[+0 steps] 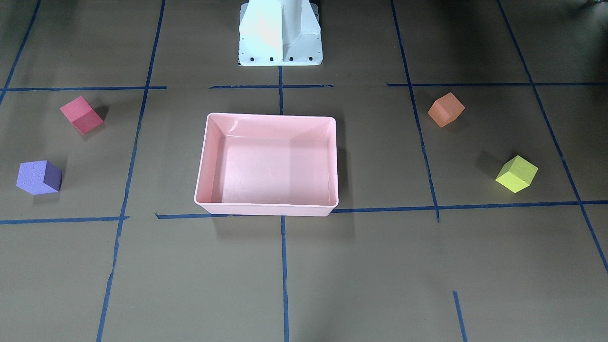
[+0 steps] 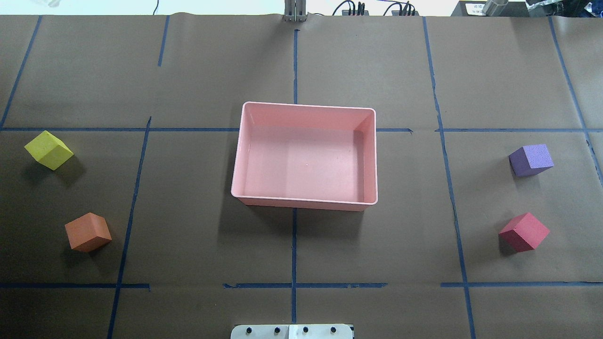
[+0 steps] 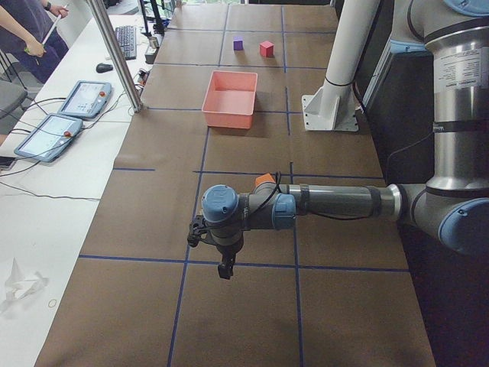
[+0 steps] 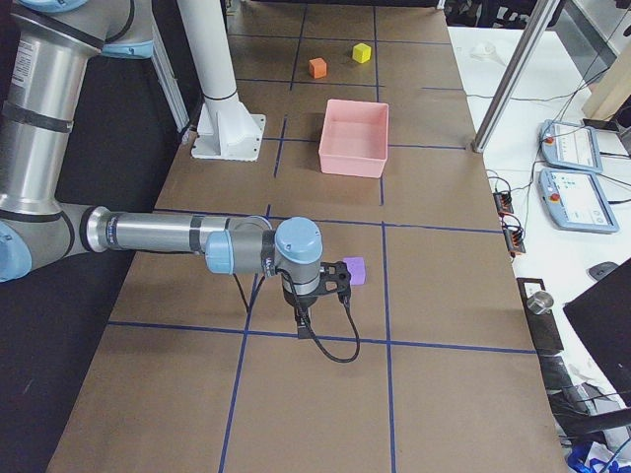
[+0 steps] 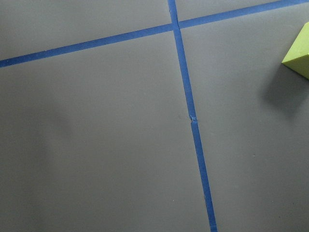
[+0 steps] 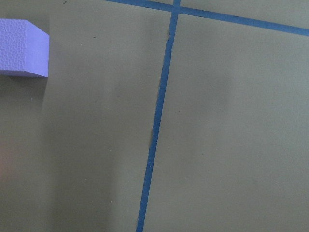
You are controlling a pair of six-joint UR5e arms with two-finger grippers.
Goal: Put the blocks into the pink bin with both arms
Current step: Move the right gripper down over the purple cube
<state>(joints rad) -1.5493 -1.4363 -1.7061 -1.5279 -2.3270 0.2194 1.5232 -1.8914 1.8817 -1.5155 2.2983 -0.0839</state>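
Observation:
The robot's right gripper will next close on the purple block, gripping its side [image 1: 53, 176] facing the pink bin and the opposite side.
The pink bin [image 2: 306, 105] stands empty at the table's middle. The yellow-green block [image 2: 48, 149] and the orange block [image 2: 88, 231] lie far to its left. The purple block [image 2: 531, 159] and the red block [image 2: 524, 231] lie far to its right. Neither arm shows in the overhead or front views. My left gripper [image 3: 197, 232] shows only in the exterior left view, hovering well above the table near the orange block [image 3: 264, 180]. My right gripper [image 4: 335, 274] shows only in the exterior right view, next to the purple block [image 4: 354, 270]. I cannot tell whether either is open or shut.
The white pedestal base [image 1: 280, 33] stands at the robot's side of the table. Blue tape lines cross the brown table cover. A metal post [image 3: 114, 53] and two control pendants [image 3: 84, 98] are on the white bench beyond the far edge, and a person stands there.

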